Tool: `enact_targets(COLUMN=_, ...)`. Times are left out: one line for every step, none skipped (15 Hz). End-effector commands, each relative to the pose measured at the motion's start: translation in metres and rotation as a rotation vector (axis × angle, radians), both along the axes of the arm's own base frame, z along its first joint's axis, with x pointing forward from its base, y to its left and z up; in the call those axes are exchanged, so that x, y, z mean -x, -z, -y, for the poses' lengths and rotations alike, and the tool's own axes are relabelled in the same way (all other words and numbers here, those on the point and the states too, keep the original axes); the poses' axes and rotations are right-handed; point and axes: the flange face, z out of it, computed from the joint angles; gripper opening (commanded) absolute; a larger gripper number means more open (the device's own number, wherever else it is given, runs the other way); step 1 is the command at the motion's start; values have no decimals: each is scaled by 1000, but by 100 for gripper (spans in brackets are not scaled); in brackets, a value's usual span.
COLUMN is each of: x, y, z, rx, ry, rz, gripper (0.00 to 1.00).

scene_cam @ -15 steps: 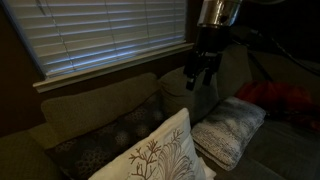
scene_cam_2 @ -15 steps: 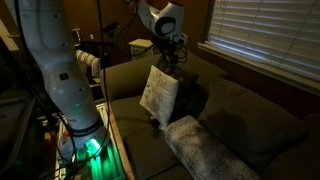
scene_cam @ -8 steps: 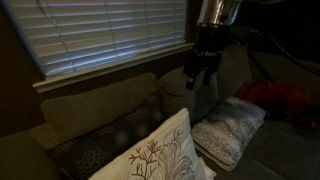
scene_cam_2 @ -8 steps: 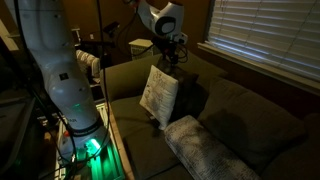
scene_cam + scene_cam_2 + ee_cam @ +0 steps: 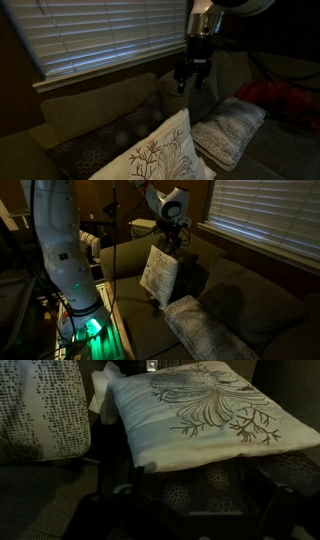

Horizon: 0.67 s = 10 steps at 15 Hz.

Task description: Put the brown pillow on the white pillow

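The brown pillow's upper corner (image 5: 155, 99) is behind the top of the cream pillow. I need to move my gripper to that corner next and close it there.
The brown pillow (image 5: 105, 137) leans against the sofa back, dark with pale round blotches, partly hidden behind a cream branch-embroidered pillow (image 5: 155, 155). It also shows in an exterior view (image 5: 192, 278) and in the wrist view (image 5: 195, 488), under the cream pillow's edge. The white pillow (image 5: 230, 128) lies flat on the seat beside them, printed with small grey dots; it also shows in an exterior view (image 5: 205, 330) and at the wrist view's left (image 5: 40, 405). My gripper (image 5: 190, 75) hangs open and empty above the sofa, over the brown pillow and apart from it (image 5: 172, 243).
The cream pillow (image 5: 200, 410) stands upright in front of the brown one (image 5: 158, 273). Olive sofa back cushions (image 5: 95, 100) and window blinds (image 5: 110, 35) lie behind. A red cloth (image 5: 285, 100) lies past the white pillow. The robot base (image 5: 75, 325) stands beside the sofa arm.
My arm has shifted sideways along the sofa back toward the brown pillow and slightly lower. The pillows have not moved.
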Motion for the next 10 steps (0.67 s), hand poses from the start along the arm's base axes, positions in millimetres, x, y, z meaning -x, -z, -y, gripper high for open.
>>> enact_targets(x=-36, y=16, z=-9, rx=23, ry=63, rz=-25, gripper=100)
enact_targets(x=-44, y=21, z=-12, rx=33, ry=86, rz=-18, gripper=100)
enact_targets(x=-50, y=25, z=-14, rx=37, ry=102, rz=-17, gripper=100)
enact_targets(x=-57, y=30, z=-17, rx=50, ry=117, rz=-13, gripper=100)
enact_targets(x=-63, y=34, z=-21, rx=66, ry=135, rz=-8, gripper=100)
enact_targets(x=-69, y=39, z=-25, rx=89, ry=150, rz=-3, gripper=100)
enact_targets(x=-75, y=43, z=-29, rx=109, ry=160, rz=5, gripper=100)
enact_targets(x=-81, y=48, z=-32, rx=125, ry=164, rz=11, gripper=100)
enact_targets(x=-86, y=53, z=-36, rx=138, ry=169, rz=19, gripper=100)
enact_targets(x=-91, y=58, z=-39, rx=152, ry=169, rz=37, gripper=100)
